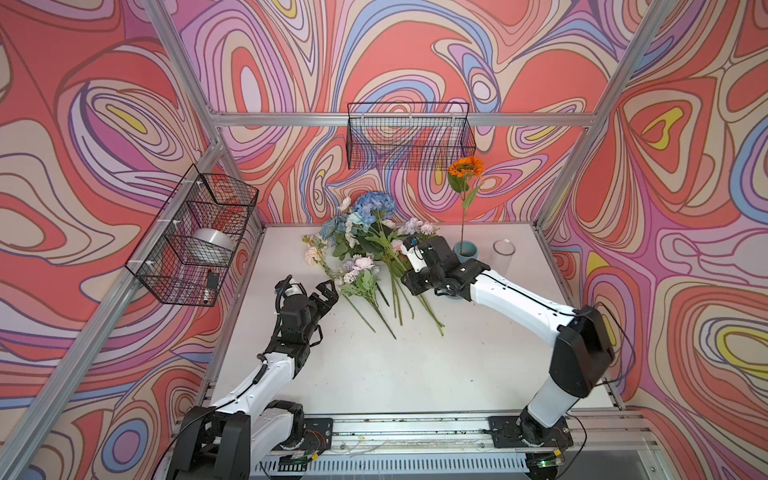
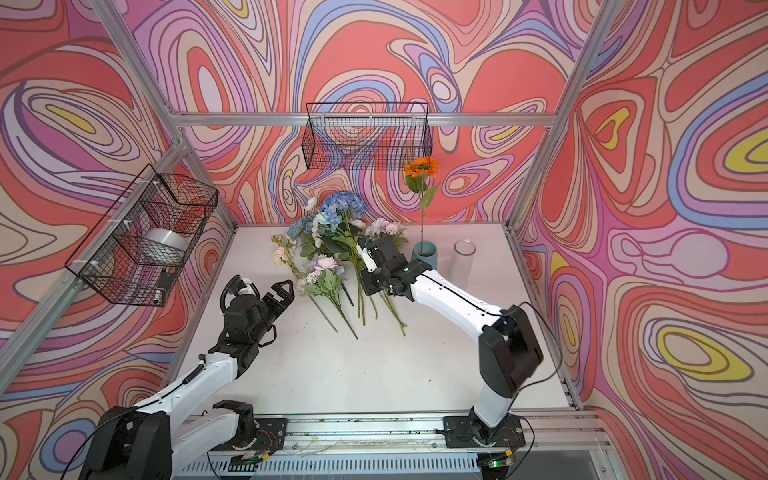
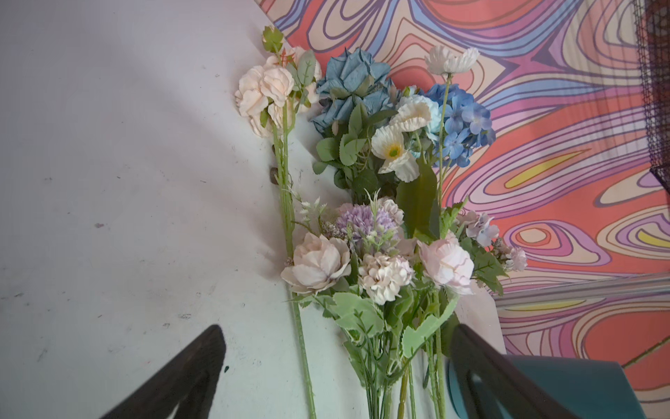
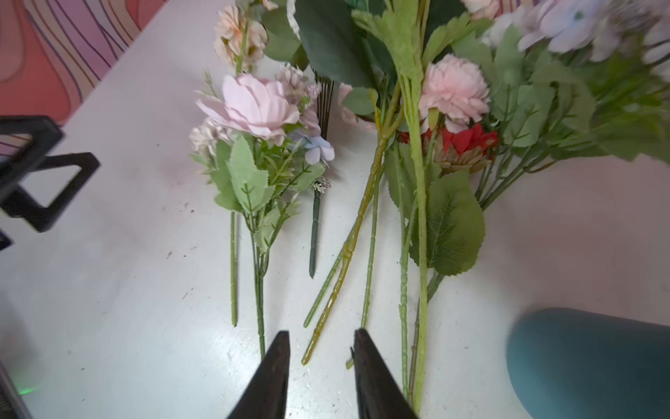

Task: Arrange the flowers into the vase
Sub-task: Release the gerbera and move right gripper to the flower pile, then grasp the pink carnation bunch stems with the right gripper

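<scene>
The yellow-green stem [image 1: 397, 261] [image 4: 418, 148] of the cream blooms, next to the red bloom, should be gripped next by my right gripper, just below its leaves.
The flowers [image 1: 374, 249] lie in a heap at the back of the white table [image 1: 374, 374], stems toward me: a blue hydrangea [image 1: 375, 204], dusty-blue roses [image 3: 348, 83], cream blooms [image 3: 264, 90] and a pink and lilac bunch [image 3: 380, 268]. An orange-red sunflower [image 1: 466, 167] stands upright in the teal vase [image 1: 467, 249]. My left gripper [image 3: 335, 377] is wide open beside the pink bunch. My right gripper [image 4: 322, 348] hangs over the stem ends with its jaws a little apart. A yellow-green stem tip [image 4: 308, 357] lies between them, untouched.
A clear glass cylinder [image 1: 503, 253] stands just right of the teal vase. A wire basket [image 1: 409, 137] hangs on the back wall. Another wire basket [image 1: 195, 237] on the left wall holds a tape roll [image 1: 212, 243]. A red bloom [image 4: 467, 141] lies under leaves in the heap.
</scene>
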Available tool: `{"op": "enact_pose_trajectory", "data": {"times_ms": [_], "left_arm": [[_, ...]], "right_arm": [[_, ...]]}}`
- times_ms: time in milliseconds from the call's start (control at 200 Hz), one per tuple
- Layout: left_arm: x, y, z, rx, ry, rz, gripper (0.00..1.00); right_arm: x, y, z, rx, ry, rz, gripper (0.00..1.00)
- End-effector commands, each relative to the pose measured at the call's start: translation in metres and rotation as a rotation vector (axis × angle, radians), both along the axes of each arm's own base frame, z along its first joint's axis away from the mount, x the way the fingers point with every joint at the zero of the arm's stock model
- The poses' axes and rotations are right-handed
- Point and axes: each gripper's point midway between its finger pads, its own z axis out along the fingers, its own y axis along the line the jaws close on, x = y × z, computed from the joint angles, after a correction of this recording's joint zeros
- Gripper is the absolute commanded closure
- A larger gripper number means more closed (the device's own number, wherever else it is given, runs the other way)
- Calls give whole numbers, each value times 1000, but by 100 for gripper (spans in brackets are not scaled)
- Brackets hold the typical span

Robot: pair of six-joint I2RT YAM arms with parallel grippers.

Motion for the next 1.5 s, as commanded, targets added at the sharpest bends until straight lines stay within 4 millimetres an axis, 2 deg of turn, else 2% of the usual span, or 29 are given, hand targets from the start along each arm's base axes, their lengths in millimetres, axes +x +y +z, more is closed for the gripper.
{"op": "enact_pose_trajectory", "data": {"times_ms": [0, 150, 366, 646, 741, 931, 1137, 1207, 1362, 1492], "left_arm": [[1, -3, 12, 41, -16, -47, 0], [2, -10, 17, 90, -31, -105, 0], [7, -21, 18, 125, -42, -178, 0], [14, -29, 18, 121, -52, -224, 0], [14, -29, 20, 123, -54, -223, 0], [14, -28, 24, 130, -64, -216, 0], [14, -28, 24, 124, -62, -216, 0], [14, -28, 23, 125, -59, -215, 0], [13, -24, 21, 128, -53, -194, 0], [12, -18, 20, 132, -41, -164, 0]], "right_arm": [[29, 4, -16, -90, -41, -27, 70], [65, -3, -49, -276, -66, -64, 76], [106, -21, -70, -374, -89, -107, 77], [130, -19, -86, -370, -87, -91, 80], [131, -14, -88, -353, -78, -78, 81], [120, -1, -76, -256, -67, -27, 79], [112, 1, -93, -268, -13, 5, 72], [111, 1, -88, -263, -17, 4, 70], [108, -3, -55, -229, -73, -14, 64], [96, 3, -43, -170, -63, 3, 69]]}}
